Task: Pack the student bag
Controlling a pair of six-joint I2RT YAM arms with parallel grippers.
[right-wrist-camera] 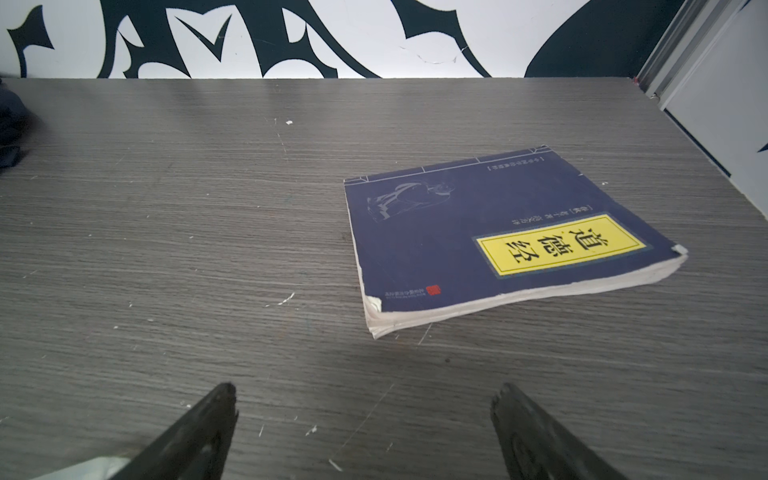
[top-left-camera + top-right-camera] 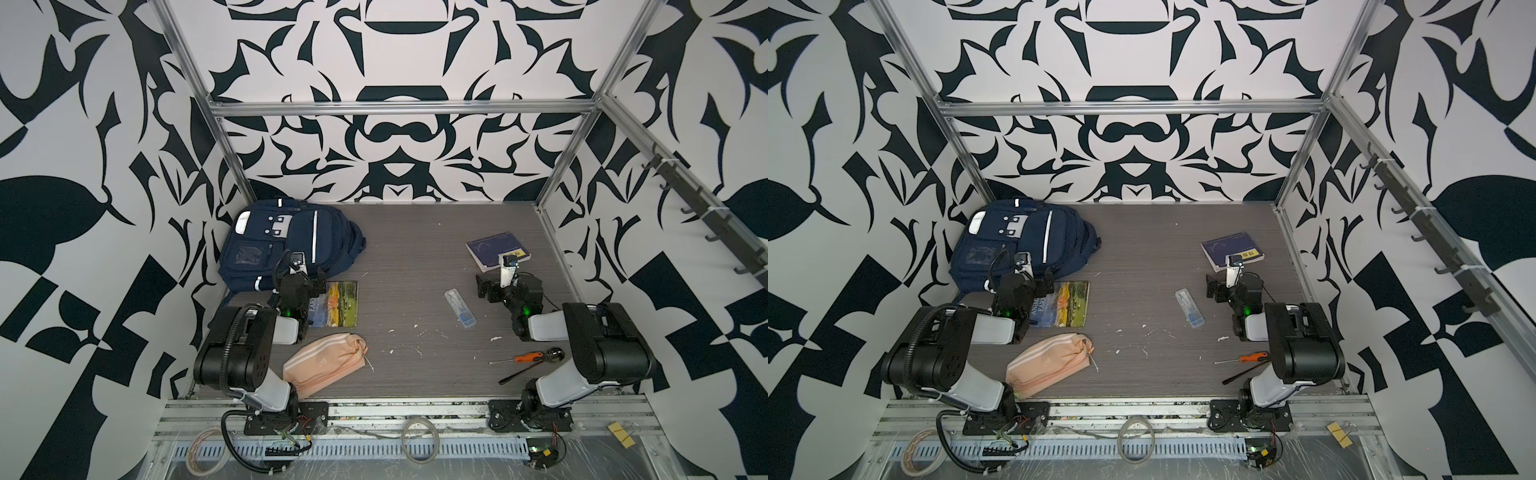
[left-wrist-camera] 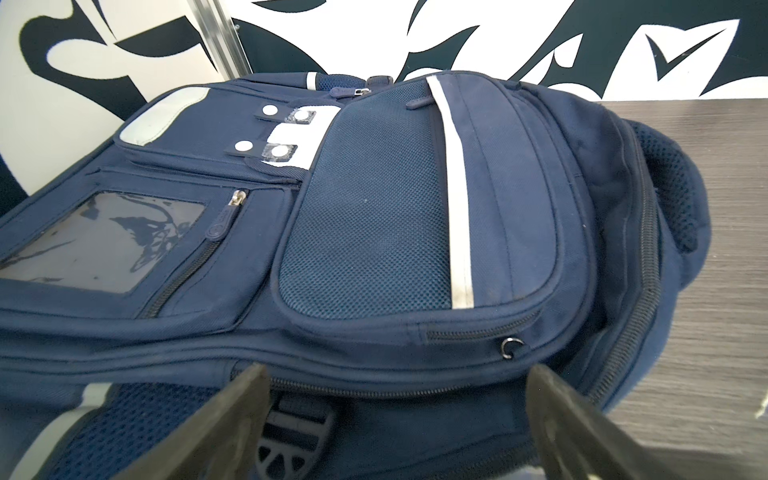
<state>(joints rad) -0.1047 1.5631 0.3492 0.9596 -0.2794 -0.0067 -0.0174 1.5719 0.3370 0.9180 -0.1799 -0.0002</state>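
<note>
Next, I close my left gripper on the student bag's front pocket and pinch the navy fabric (image 2: 321, 246) (image 3: 502, 248) beside the long white stripe along its mesh panel.
The student bag (image 2: 286, 245) (image 2: 1021, 245) is a navy backpack lying flat at the back left of the table, front side up, with white stripes and a clear window pocket. Its zips look shut in the left wrist view (image 3: 374, 228). My left gripper (image 2: 299, 277) (image 3: 399, 370) stands open just at the bag's near edge, jaws wide over the fabric and a strap buckle (image 3: 291, 432), holding nothing. My right gripper (image 2: 503, 279) (image 1: 365, 388) is open above bare table, a little short of a dark blue book (image 2: 496, 249) (image 1: 498, 241) with a yellow label.
A book with a landscape cover (image 2: 338, 303) lies beside the left arm. A peach-pink striped pouch (image 2: 324, 365) sits at the front left. A clear plastic case (image 2: 460, 308) lies mid-table. An orange-handled screwdriver (image 2: 525, 357) and a black stick (image 2: 523, 372) lie by the right arm's base.
</note>
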